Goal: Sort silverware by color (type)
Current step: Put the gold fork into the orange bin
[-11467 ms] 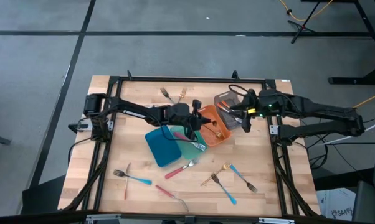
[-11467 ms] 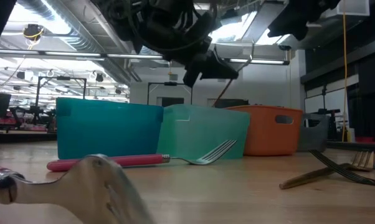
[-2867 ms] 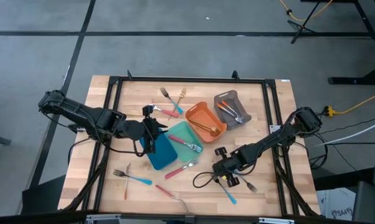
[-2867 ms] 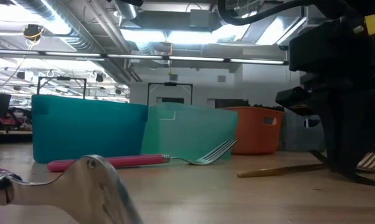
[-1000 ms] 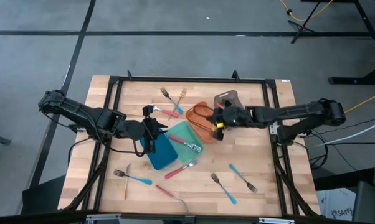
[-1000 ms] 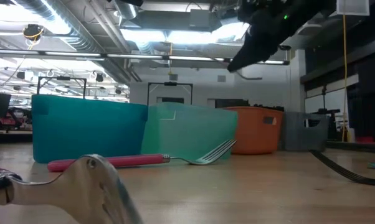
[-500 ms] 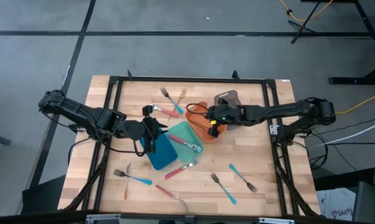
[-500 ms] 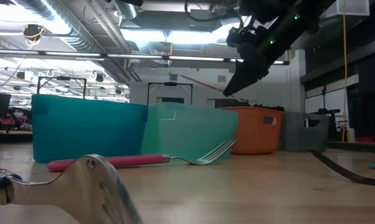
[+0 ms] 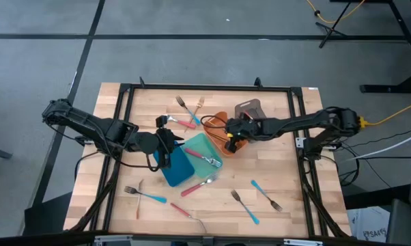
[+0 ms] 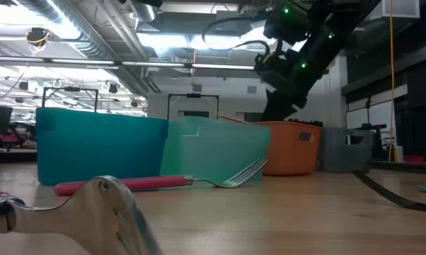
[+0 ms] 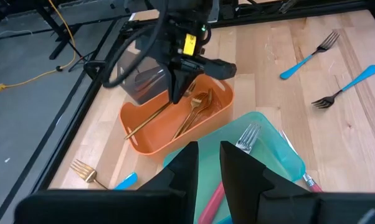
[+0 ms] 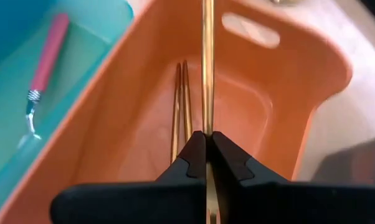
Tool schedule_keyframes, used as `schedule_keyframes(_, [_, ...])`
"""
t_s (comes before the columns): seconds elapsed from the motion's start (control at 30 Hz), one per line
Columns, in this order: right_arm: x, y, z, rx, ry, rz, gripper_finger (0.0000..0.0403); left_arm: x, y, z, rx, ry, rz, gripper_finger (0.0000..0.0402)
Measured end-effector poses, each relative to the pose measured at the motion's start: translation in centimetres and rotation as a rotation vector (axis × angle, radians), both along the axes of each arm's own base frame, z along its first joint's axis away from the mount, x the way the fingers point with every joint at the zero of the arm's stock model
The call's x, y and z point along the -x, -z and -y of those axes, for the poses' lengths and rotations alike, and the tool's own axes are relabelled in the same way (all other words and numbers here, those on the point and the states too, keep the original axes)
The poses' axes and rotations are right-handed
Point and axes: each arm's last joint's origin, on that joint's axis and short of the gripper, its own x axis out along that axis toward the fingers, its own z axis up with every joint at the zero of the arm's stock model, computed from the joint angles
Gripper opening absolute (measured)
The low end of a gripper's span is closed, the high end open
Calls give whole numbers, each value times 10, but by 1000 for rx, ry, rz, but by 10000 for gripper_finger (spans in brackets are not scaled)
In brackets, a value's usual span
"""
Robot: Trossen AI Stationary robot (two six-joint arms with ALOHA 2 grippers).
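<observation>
The gold-handled piece, now hanging over the orange tray, will be let go by my right gripper between the gold pieces on the orange tray's bottom (image 9: 220, 137) (image 12: 180, 129).
My right gripper (image 9: 229, 140) hangs over the orange tray (image 9: 213, 126), shut on a gold-handled piece of silverware (image 11: 151, 119). Two more gold pieces (image 12: 180, 112) lie on that tray's floor. My left gripper (image 9: 168, 152) hovers above the blue tray (image 9: 178, 169), its fingers (image 11: 187, 171) apart with nothing between them. A pink-handled fork (image 9: 204, 157) lies in the teal tray (image 9: 199, 145). More silverware lies loose on the table: blue forks (image 9: 244, 206), pink ones (image 9: 196, 186) and a gold fork (image 9: 200, 102). My right gripper pinches the gold piece's slim handle (image 12: 206, 121) between its two fingertips. The fingers (image 11: 177, 84) point down from above. The piece slants slightly up and away from them over the orange tray; its free end (image 11: 130, 132) is above the tray's rim.
The grey tray (image 9: 250, 107) stands beyond the orange one, partly under my right arm. Blue, teal, orange and grey trays form a slanting row mid-table. Bare wood (image 9: 280, 164) lies to the right and along the near edge between the loose forks.
My right gripper has gone a little toward the table's left edge and come down over the orange tray, still shut. The gold piece has come down with it, but its free end is still above the tray's rim.
</observation>
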Motion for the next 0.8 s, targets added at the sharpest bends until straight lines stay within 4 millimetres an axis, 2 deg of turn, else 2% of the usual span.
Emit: schedule_keyframes(0.8, [-3,30,0,-35,3,-135,1,0,0,0,0,0,-1,60])
